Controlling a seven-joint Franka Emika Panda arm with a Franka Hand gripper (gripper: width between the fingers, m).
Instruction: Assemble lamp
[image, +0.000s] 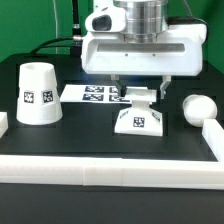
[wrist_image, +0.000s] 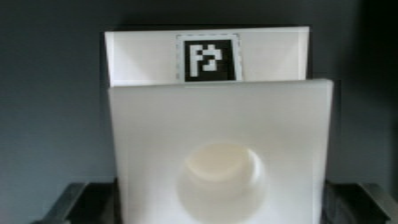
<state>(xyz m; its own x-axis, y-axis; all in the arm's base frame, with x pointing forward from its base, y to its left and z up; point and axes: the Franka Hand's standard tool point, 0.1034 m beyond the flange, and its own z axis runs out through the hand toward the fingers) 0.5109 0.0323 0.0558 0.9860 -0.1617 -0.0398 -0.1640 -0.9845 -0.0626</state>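
Note:
Next, I release the white lamp base in the table corner (image: 189, 155) between the front bar and side bar.
The white lamp base (image: 137, 120) sits on the black table at the middle, its tag facing the front. My gripper (image: 137, 95) hangs right over it, one finger on each side of its upper part. In the wrist view the base (wrist_image: 222, 130) fills the picture, with its round socket (wrist_image: 224, 170) low down and a tag (wrist_image: 206, 58) beyond it. The dark fingertips (wrist_image: 86, 200) press on its two sides, so the jaws are closed on the base. The tapered shade (image: 38, 93) stands at the exterior view's left. The rounded bulb (image: 198, 107) lies at its right.
The marker board (image: 92, 93) lies flat behind the base, partly under the gripper. White border rails run along the front (image: 110, 174) and the exterior view's right side (image: 214, 135). A rail end (image: 4, 122) shows at the left edge.

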